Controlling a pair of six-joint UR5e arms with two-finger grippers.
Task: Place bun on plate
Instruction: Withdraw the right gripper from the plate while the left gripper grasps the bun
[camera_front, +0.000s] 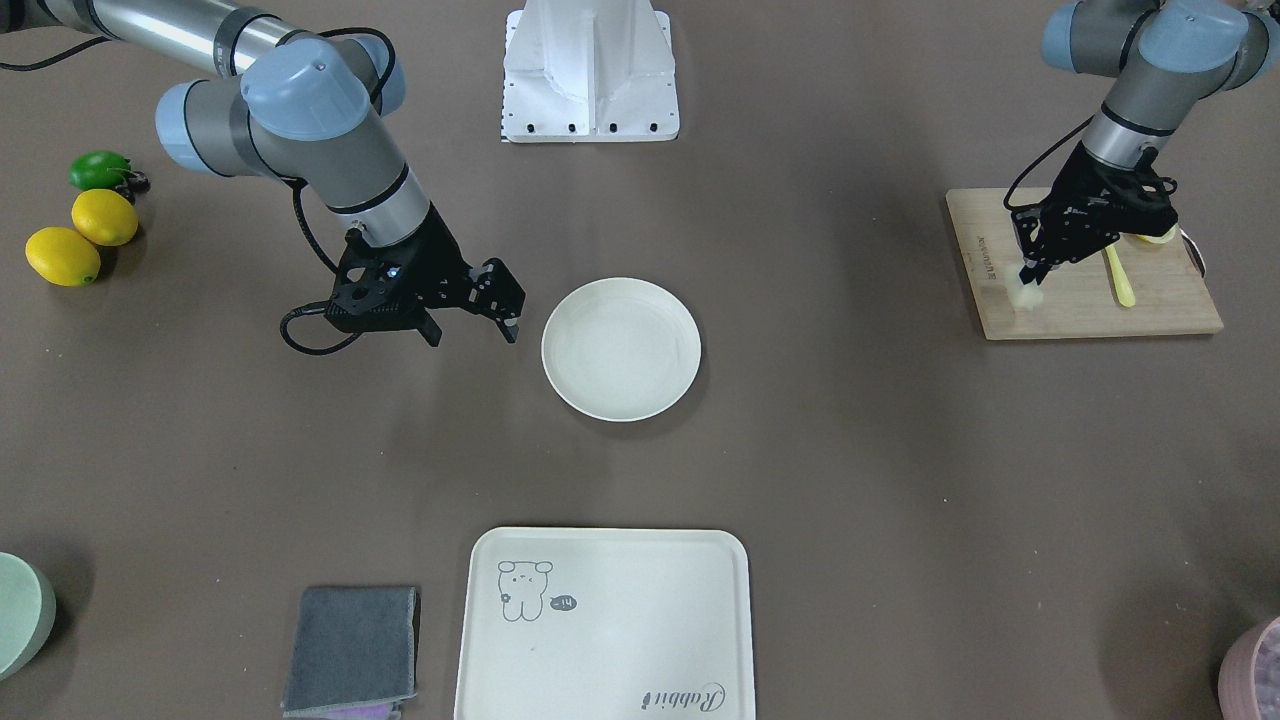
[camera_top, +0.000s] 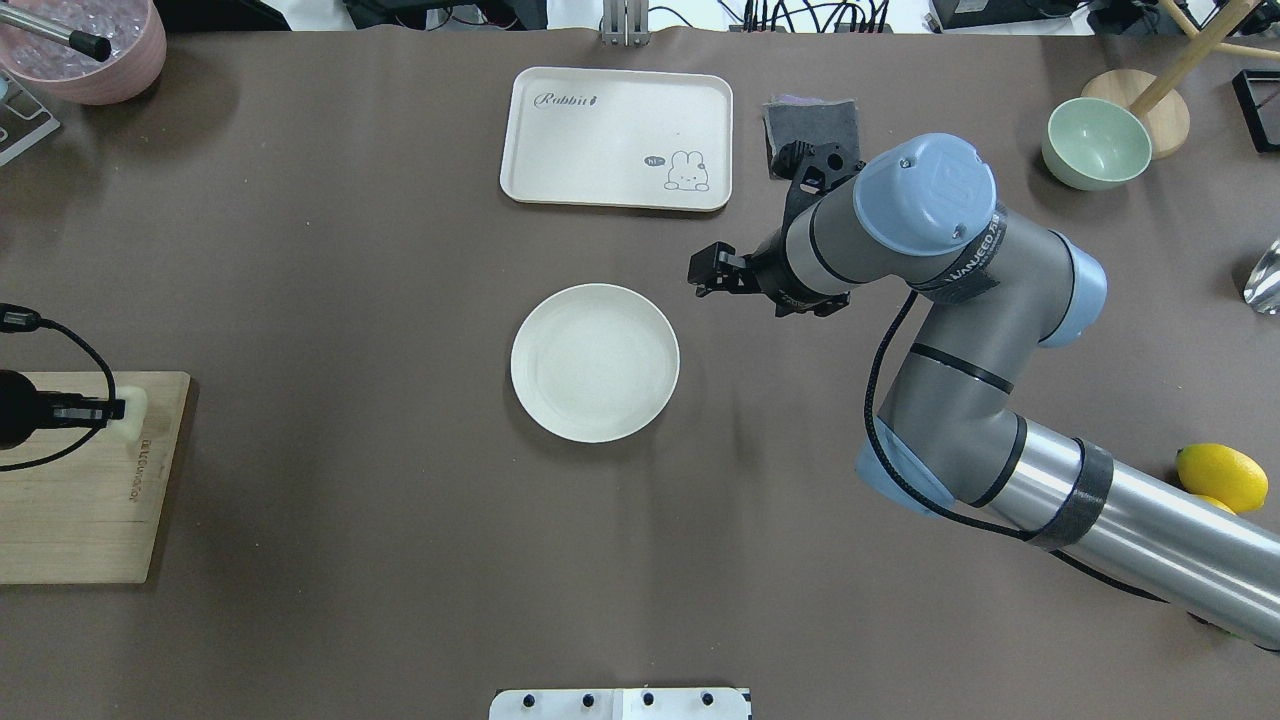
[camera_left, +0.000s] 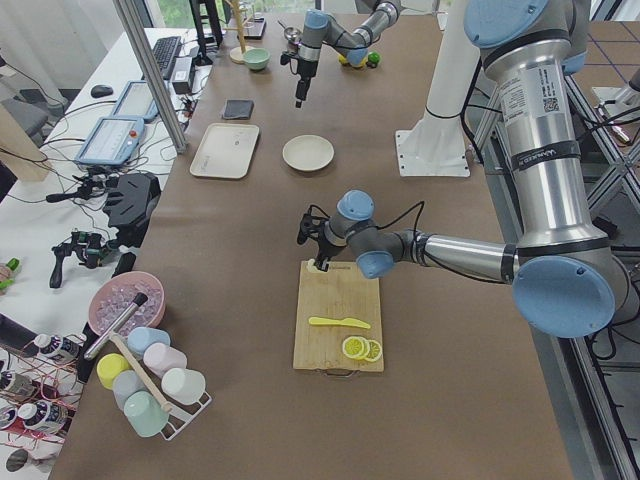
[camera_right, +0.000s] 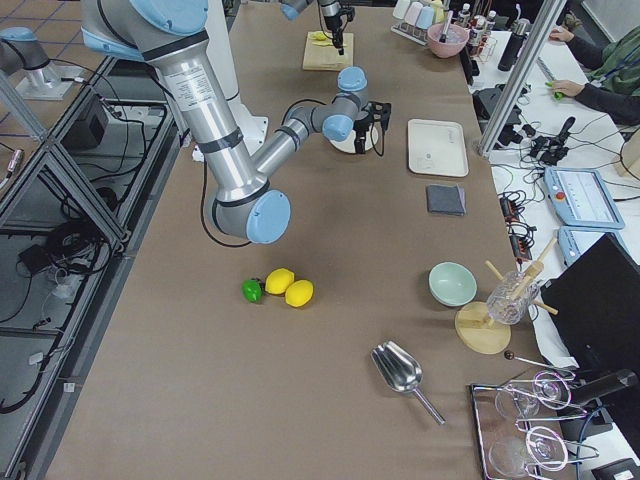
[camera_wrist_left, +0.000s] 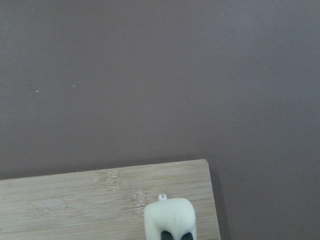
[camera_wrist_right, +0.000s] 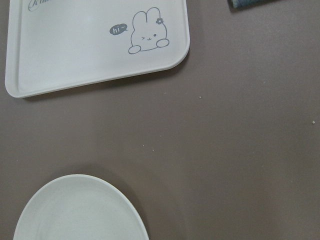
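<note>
The bun, now at the cutting board's corner, will be released by my left gripper near the middle of the round off-white plate (camera_front: 618, 343).
The bun (camera_front: 1028, 296), a small pale lump, sits at the corner of the wooden cutting board (camera_front: 1085, 300), and my left gripper (camera_front: 1031, 277) is shut on it. In the left wrist view the bun (camera_wrist_left: 169, 216) shows at the bottom edge with dark fingertips pressed into it. Whether it rests on the board or hangs just above it, I cannot tell. The round off-white plate (camera_front: 660, 385) lies bare mid-table. Beside it, my right gripper (camera_front: 472, 328) hovers open and holds nothing. Overhead, the bun (camera_top: 131, 410) is far left of the plate (camera_top: 560, 400).
A yellow knife (camera_front: 1119, 276) and lemon slices lie on the board. The cream tray (camera_top: 560, 150) and a grey cloth (camera_front: 352, 648) lie beyond the plate. Two lemons (camera_front: 62, 256) and a lime, a green bowl (camera_top: 1096, 143) and a pink bowl (camera_top: 100, 70) line the edges.
</note>
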